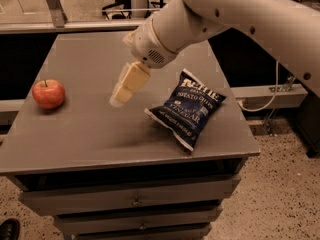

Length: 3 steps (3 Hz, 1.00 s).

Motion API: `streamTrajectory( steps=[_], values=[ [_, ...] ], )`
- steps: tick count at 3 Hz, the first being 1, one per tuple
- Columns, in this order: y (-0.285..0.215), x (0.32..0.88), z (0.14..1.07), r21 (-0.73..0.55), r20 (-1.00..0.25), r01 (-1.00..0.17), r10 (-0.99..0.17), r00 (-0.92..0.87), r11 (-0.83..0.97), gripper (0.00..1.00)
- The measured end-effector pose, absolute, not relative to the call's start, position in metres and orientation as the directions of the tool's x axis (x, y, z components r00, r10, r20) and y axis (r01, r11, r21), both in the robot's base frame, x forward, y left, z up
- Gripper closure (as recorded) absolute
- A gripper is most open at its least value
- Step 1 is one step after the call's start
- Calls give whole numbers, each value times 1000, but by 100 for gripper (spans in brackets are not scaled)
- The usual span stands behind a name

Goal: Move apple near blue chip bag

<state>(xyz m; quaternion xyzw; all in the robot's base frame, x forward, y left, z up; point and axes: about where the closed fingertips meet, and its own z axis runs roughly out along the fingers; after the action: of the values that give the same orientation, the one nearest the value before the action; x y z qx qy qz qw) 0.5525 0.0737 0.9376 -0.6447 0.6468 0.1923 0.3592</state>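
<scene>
I should move my gripper to the red-orange apple next and close it around the apple's sides (49, 96), because the apple has to move near the blue chip bag.
The red-orange apple (48, 93) with a short dark stem sits near the left edge of the grey table top (90, 129). The navy blue chip bag (187, 107) with white lettering lies flat on the right half of the table. My gripper (119, 98) hangs from the white arm above the table's middle, between the two. It is well right of the apple and just left of the bag, touching neither. It holds nothing.
The table is a grey cabinet with drawers (135, 201) below its front edge. A metal rail (65, 26) runs behind it. A cable (272, 96) hangs at the right. A dark shoe (7, 230) shows at the bottom left on the speckled floor.
</scene>
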Motion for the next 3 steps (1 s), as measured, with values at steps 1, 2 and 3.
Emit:
streamTrajectory(
  steps=[1, 2, 3],
  values=[
    [142, 583, 903, -144, -802, -986, -594, 66, 86, 0],
    [178, 599, 885, -106, -838, -991, -543, 45, 82, 0],
    [216, 606, 874, -73, -867, -995, -497, 33, 61, 0]
  ],
)
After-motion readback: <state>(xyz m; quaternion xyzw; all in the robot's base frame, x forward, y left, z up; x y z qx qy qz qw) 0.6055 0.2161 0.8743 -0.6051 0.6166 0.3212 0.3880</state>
